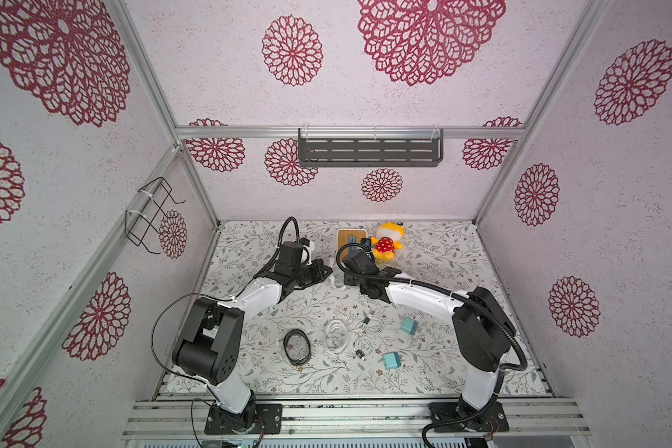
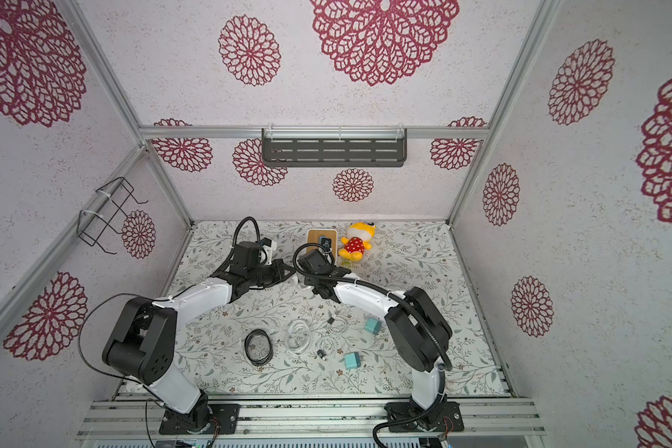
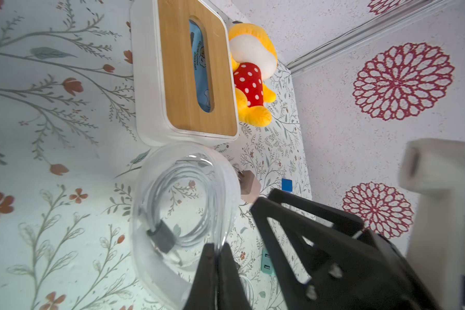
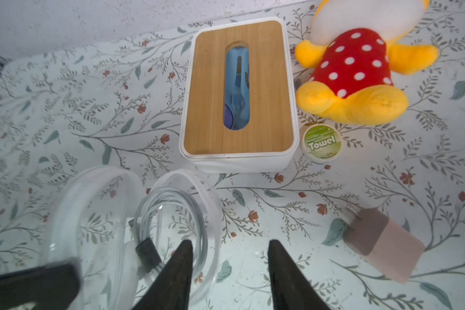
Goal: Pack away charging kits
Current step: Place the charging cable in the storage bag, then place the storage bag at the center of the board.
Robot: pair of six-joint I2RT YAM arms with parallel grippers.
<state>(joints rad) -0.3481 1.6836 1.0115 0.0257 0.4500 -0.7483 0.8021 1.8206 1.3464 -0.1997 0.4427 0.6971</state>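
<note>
I need to use my left gripper to set the clear round case down on the mat point(image 1: 313, 286) point(image 3: 57, 218) between the white box and the black-rimmed ring and let go.
My left gripper point(image 3: 216, 245) is shut on the rim of a clear round case point(image 3: 142, 204) that holds a coiled white cable point(image 3: 188, 177) with a dark end. My right gripper point(image 4: 230, 241) stands open just beside that case point(image 4: 212, 204), nothing between its fingers. A pale pink adapter point(image 4: 387, 247) lies on the mat to its right. Nearer the front, in both top views, lie two teal adapters point(image 1: 409, 326) point(image 1: 391, 360) and two loose coiled cables point(image 1: 372, 325) point(image 1: 361, 346).
A white box with a wooden lid point(image 1: 350, 234) and a yellow plush toy point(image 1: 388, 240) stand at the back. A green towel puck point(image 4: 322, 142) sits by the box. A black-rimmed ring point(image 1: 297, 346) and another clear case point(image 1: 336, 335) lie at the front.
</note>
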